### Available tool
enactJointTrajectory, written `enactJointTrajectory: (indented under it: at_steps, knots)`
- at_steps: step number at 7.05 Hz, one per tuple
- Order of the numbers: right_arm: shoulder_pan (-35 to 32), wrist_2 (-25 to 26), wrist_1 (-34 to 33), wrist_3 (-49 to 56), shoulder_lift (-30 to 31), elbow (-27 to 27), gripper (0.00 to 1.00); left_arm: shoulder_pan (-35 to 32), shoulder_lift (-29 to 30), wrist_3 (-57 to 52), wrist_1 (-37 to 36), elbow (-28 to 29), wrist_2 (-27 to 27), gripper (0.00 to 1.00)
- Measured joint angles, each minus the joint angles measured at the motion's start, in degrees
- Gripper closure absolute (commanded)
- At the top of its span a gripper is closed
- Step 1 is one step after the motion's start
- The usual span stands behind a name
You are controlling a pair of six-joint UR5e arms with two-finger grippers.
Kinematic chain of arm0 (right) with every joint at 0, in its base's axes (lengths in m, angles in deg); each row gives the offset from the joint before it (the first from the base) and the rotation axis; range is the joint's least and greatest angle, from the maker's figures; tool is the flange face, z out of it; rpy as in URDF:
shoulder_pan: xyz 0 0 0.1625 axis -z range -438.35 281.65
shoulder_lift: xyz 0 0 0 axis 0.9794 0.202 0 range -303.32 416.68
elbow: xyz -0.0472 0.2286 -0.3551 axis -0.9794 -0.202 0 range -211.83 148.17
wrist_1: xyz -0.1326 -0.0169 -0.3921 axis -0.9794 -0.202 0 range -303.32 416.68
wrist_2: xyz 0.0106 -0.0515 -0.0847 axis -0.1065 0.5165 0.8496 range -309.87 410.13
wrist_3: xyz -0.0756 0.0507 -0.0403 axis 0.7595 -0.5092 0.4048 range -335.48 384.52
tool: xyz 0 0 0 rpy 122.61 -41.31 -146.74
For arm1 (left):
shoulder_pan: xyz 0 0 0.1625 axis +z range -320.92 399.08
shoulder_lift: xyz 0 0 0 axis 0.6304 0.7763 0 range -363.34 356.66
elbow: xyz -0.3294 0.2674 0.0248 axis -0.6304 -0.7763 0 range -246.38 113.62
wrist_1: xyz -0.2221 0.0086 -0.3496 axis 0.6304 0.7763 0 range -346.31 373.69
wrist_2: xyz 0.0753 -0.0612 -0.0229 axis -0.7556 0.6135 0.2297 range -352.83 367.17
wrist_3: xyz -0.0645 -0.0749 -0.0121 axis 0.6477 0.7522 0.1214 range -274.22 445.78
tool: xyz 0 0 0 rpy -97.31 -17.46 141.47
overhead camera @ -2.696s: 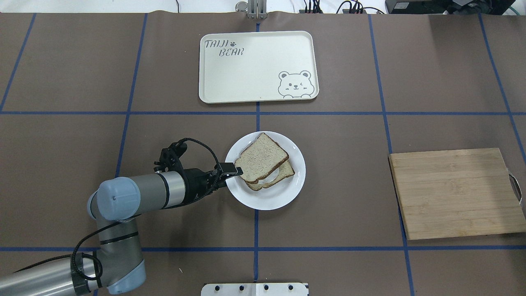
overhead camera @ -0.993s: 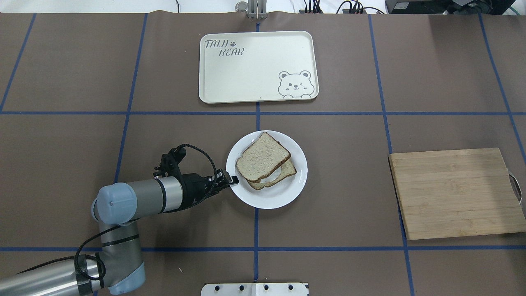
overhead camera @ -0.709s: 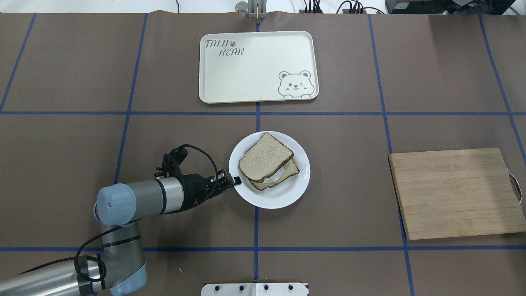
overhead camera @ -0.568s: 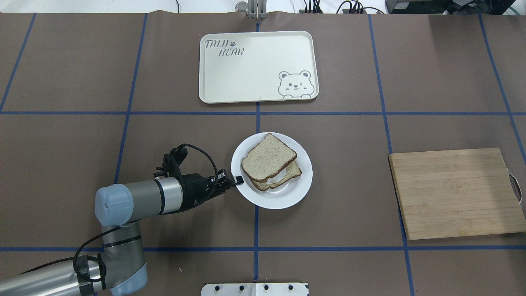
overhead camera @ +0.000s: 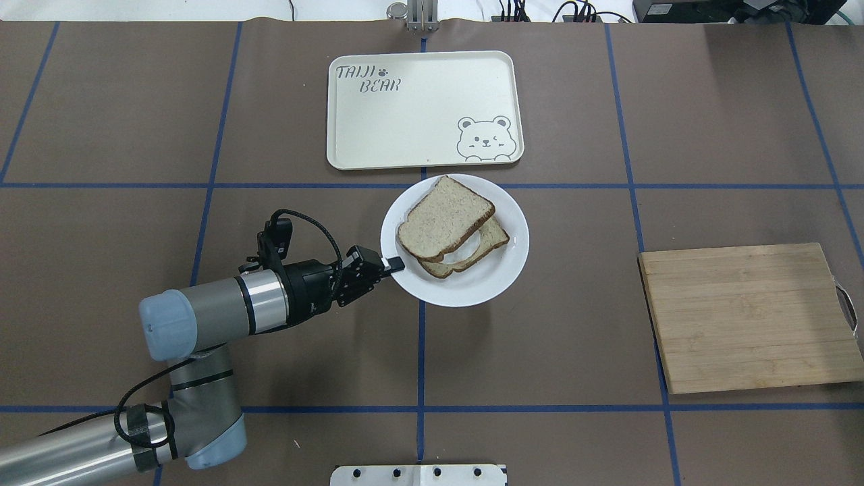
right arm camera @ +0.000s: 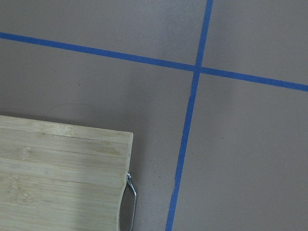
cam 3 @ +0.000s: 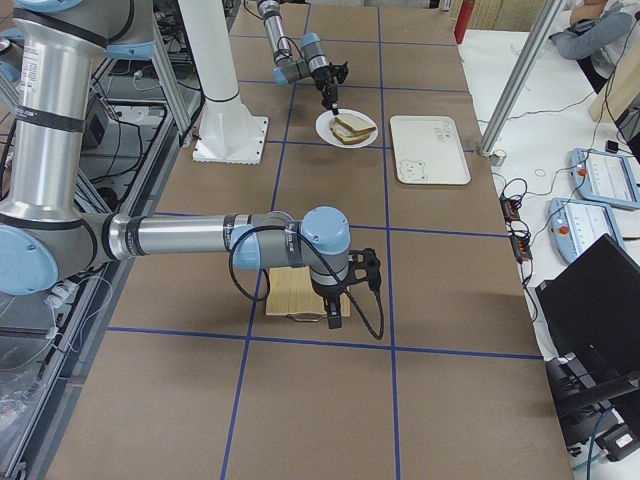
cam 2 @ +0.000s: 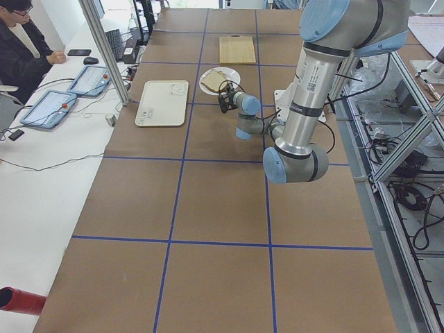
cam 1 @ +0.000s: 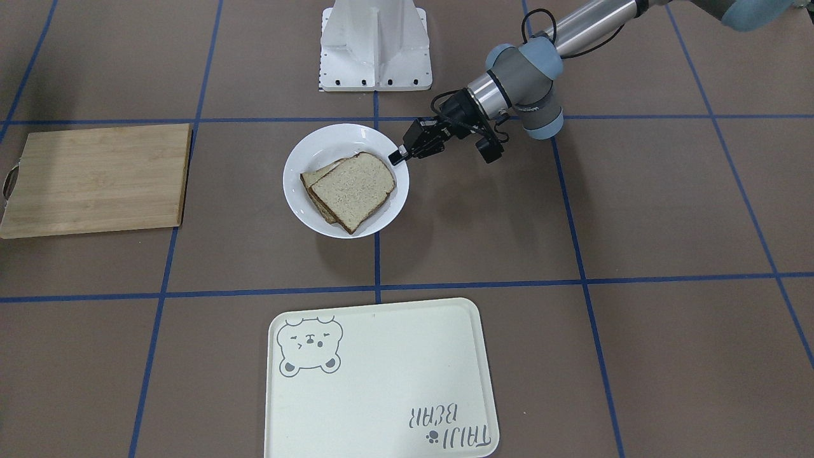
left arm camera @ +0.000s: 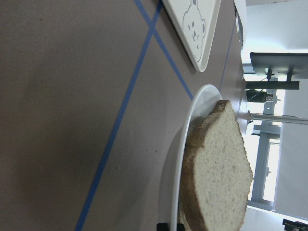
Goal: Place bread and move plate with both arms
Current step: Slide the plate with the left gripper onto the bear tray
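Next, my left gripper lets go of the white plate on the cream tray [cam 1: 381, 387] between the bear drawing and the lettering.
The white plate [overhead camera: 466, 287] holds the plain bread slice [overhead camera: 445, 216], which lies on top of a second slice with egg white showing [overhead camera: 474, 244]. My left gripper [overhead camera: 393, 263] is shut on the plate's near-left rim. The plate casts a shadow on the table and seems raised, close to the tray's near edge. In the front view the plate [cam 1: 331, 143], the bread [cam 1: 353, 187] and the left gripper [cam 1: 399, 154] show too. The left wrist view shows the plate rim [left arm camera: 192, 144] and the bread [left arm camera: 216, 178]. My right gripper [cam 3: 335, 310] hangs to the right of the cutting board, past its handle; I cannot tell whether it is open.
A cream tray with a bear drawing [overhead camera: 425, 108] lies just beyond the plate. A wooden cutting board [overhead camera: 749, 317] with a metal handle lies at the right. The white pedestal [cam 1: 375, 44] stands at the robot's side. An operator [cam 2: 24, 48] sits at the far side.
My left gripper let go of the bread on the egg slice, shut on the plate's rim, and has carried the plate away from the robot toward the tray.
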Motion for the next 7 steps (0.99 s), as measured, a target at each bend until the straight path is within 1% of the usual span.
enactJointTrajectory:
  at_steps: [1,2,3,4,5,7]
  knots:
    - [0.00,0.00,0.02,0.02,0.00,-0.10,0.00,-1.17,1.40,1.90,-0.77,0.16,-4.09,1.00]
    - [0.00,0.00,0.05,0.04,-0.03,-0.28,0.00,-3.19,3.08,4.22,-4.11,0.42,-6.00,1.00]
    - [0.00,0.00,0.08,0.02,-0.06,-0.40,0.00,-5.67,5.50,6.53,-10.28,0.87,-6.76,1.00]
    - [0.00,0.00,0.08,0.01,-0.07,-0.45,0.00,-7.95,8.31,8.02,-15.44,2.69,-7.01,1.00]
    - [0.00,0.00,0.09,0.00,-0.08,-0.49,0.00,-9.92,11.80,8.76,-18.01,7.54,-7.08,1.00]
    - [0.00,0.02,0.09,0.00,-0.09,-0.49,0.00,-12.42,18.53,9.13,-20.23,19.60,-7.14,1.00]
